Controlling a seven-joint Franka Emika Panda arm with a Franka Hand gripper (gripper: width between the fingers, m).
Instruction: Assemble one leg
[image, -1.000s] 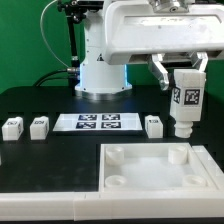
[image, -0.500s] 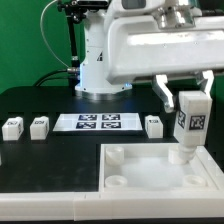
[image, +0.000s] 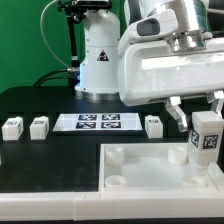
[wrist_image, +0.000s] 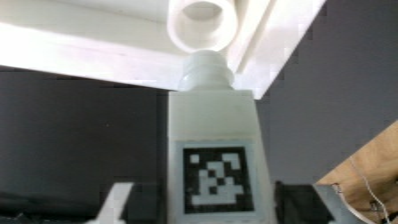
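Note:
Next, I let go of the white leg with my gripper, upright in the large white board's round corner socket (image: 196, 180) (wrist_image: 201, 18), just below its tip. The leg is now held upright over that board.
My gripper (image: 205, 112) is shut on a white leg (image: 207, 140) with a black-and-white tag and holds it upright over the large white board (image: 150, 170), at its near corner on the exterior view's right. The leg's lower end hangs just above a round corner socket (image: 180, 155). In the wrist view the held leg (wrist_image: 214, 130) points its narrow tip at that socket (wrist_image: 201, 15); the fingers (wrist_image: 118, 203) flank it. Three more legs lie on the table: two (image: 12, 127) (image: 39, 125) on the exterior view's left and one (image: 153, 124) by the marker board.
The marker board (image: 98, 122) lies flat on the black table behind the large white board. The robot's white base (image: 100, 70) stands at the back, with a green wall behind it.
My gripper has carried the leg toward the exterior view's right and downward, bringing it low over the large board's near right corner.

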